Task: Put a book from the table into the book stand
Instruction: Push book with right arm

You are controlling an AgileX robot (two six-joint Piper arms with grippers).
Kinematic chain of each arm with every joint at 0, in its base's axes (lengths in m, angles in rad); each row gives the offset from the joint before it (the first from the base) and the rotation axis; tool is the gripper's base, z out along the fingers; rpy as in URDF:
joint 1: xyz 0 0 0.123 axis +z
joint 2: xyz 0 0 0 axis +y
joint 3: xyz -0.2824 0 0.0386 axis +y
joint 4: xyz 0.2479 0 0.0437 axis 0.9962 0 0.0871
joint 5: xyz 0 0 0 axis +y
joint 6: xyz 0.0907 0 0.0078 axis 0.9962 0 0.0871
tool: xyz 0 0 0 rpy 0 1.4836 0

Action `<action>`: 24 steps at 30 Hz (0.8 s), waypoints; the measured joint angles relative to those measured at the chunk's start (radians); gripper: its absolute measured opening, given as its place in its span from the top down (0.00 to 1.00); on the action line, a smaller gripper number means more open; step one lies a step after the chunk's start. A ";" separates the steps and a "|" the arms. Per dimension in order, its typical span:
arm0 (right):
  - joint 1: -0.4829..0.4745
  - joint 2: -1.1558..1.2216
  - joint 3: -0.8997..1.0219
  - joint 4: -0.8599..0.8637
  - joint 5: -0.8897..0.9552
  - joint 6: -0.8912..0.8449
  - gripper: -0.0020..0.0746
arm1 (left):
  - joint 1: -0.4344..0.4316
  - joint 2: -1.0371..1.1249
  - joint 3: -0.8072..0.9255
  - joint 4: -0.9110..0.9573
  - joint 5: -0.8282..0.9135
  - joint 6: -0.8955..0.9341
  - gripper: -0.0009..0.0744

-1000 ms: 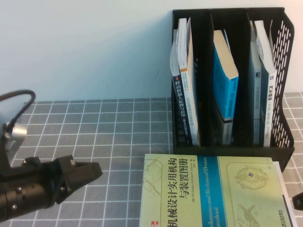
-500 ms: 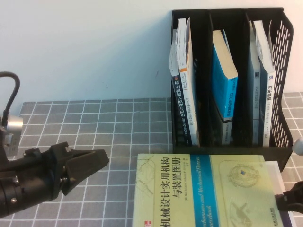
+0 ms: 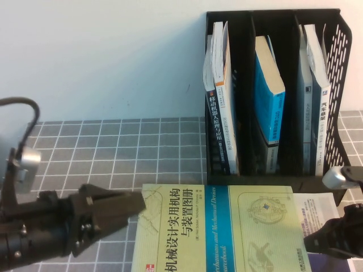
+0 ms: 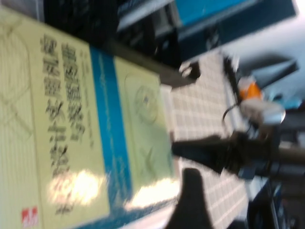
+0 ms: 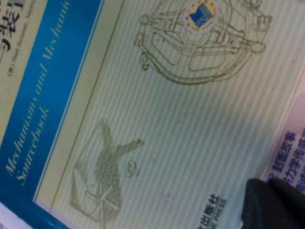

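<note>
Next, my left gripper closes on the book's edge (image 3: 138,224) beside the black title, around the middle of that edge, to lift the book toward the stand.
The book (image 3: 221,232), pale yellow-green with a blue band and black Chinese title, lies flat on the grid table (image 3: 113,147) in front of the black book stand (image 3: 340,73). It fills the right wrist view (image 5: 167,119) and shows in the left wrist view (image 4: 71,119). My left gripper (image 3: 133,207) is open, its tips at the book's left edge. One of its fingers (image 4: 190,200) shows dark in its wrist view. My right gripper (image 3: 317,241) is shut, at the book's right edge, with its dark tips (image 5: 274,205) over the magazine's edge.
A white magazine (image 3: 315,209) sticks out from under the book's right side, with blue print in the right wrist view (image 5: 293,152). The stand holds white books on the left (image 3: 221,85), a blue book in the middle (image 3: 269,90) and more on the right (image 3: 315,85).
The book has slid left across the table, uncovering the magazine. My right gripper came in from the right behind it. My left gripper moved right up to the book's left edge.
</note>
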 joint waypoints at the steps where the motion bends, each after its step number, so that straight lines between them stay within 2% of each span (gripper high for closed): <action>1: 0.001 0.000 0.000 0.000 0.000 -0.005 0.98 | 0.000 0.013 -0.005 0.033 0.018 -0.005 0.34; 5: 0.001 0.000 0.000 0.000 -0.001 -0.021 0.98 | 0.000 0.105 -0.015 0.088 0.079 0.007 0.25; 14: 0.001 0.000 0.000 -0.011 0.003 -0.029 0.98 | 0.004 0.361 -0.121 0.180 0.171 0.107 0.23; 18: 0.001 0.000 0.000 -0.013 0.003 -0.029 0.98 | 0.055 0.464 -0.184 0.192 0.279 0.161 0.23; 24: 0.001 0.000 0.000 -0.017 0.005 -0.029 0.98 | 0.166 0.585 -0.225 0.187 0.300 0.209 0.26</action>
